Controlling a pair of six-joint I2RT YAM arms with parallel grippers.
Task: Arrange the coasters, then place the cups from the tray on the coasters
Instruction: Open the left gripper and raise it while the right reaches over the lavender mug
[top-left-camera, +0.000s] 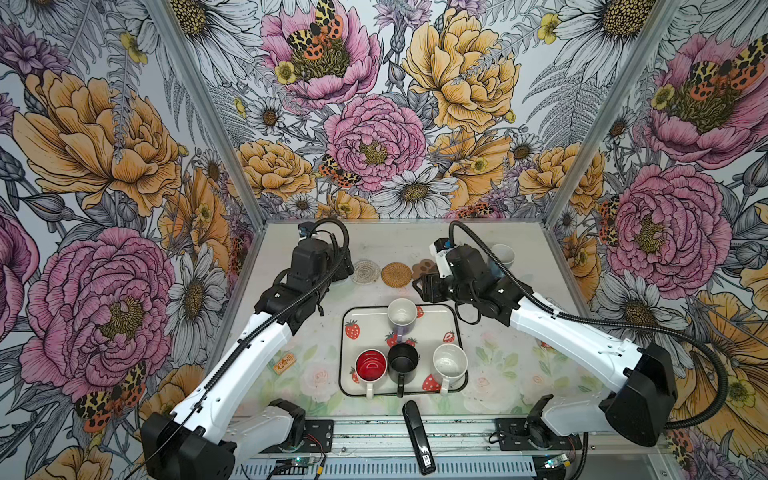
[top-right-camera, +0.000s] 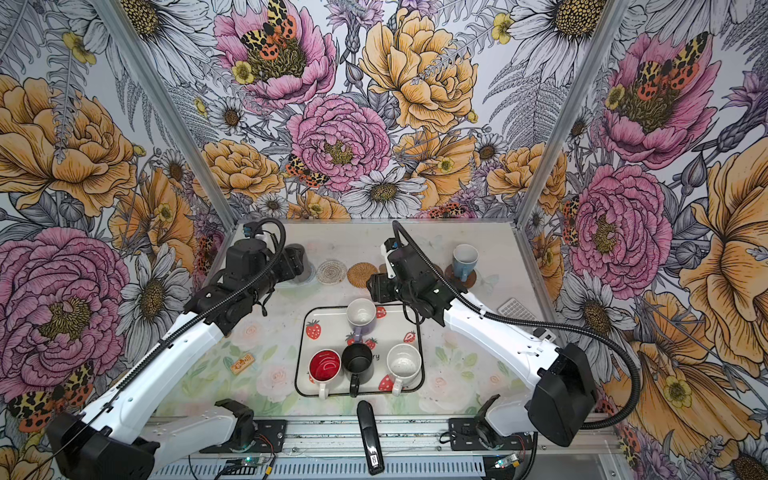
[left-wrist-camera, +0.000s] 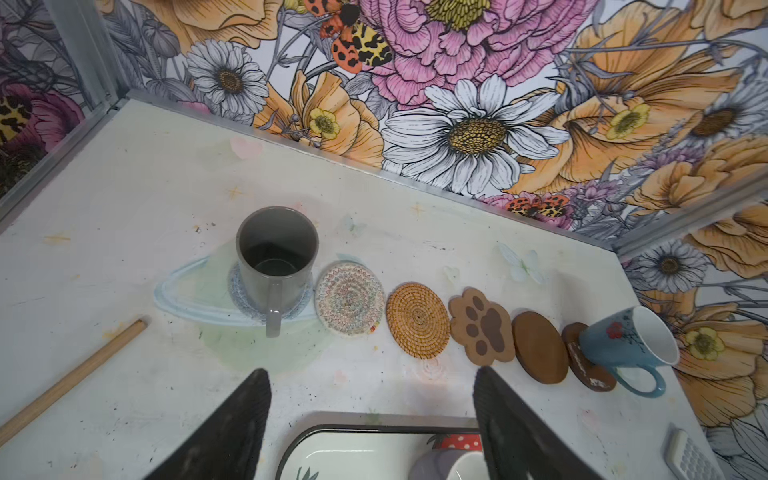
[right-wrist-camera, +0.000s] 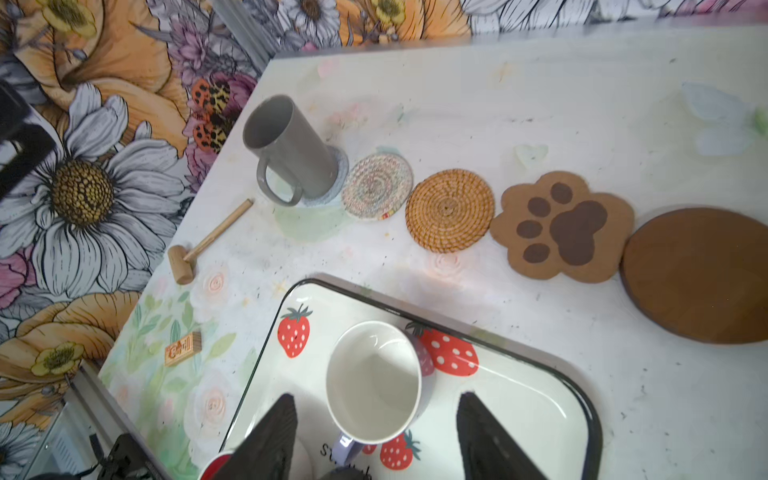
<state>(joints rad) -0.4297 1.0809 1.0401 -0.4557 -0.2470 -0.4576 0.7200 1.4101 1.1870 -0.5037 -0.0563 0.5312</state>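
I should close my right gripper around the handle of the lavender mug (top-left-camera: 402, 323) (right-wrist-camera: 424, 376), because this mug should go to a coaster next.
Along the back runs a row of coasters: a grey-blue one under the grey mug (left-wrist-camera: 276, 257), then beaded (left-wrist-camera: 350, 298), rattan (left-wrist-camera: 417, 320), paw (left-wrist-camera: 482, 326) and a brown disc (left-wrist-camera: 539, 347). A second disc (top-right-camera: 457, 276) carries the light blue mug (top-right-camera: 464, 258). The tray (top-left-camera: 370, 328) holds the lavender (top-left-camera: 402, 313), red-inside (top-left-camera: 371, 363), black (top-left-camera: 402, 359) and white (top-left-camera: 450, 361) mugs. My left gripper (left-wrist-camera: 370, 374) hangs open and empty between the row and the tray. My right gripper (right-wrist-camera: 376, 397) is open above the lavender mug (right-wrist-camera: 374, 382), its fingers either side and apart from it.
A wooden mallet (right-wrist-camera: 208, 241) lies at the back left and a small orange block (top-left-camera: 284, 365) left of the tray. A white keypad (top-right-camera: 515, 309) sits at the right. A black stapler-like object (top-left-camera: 417, 436) lies at the front edge. Flowered walls close in on three sides.
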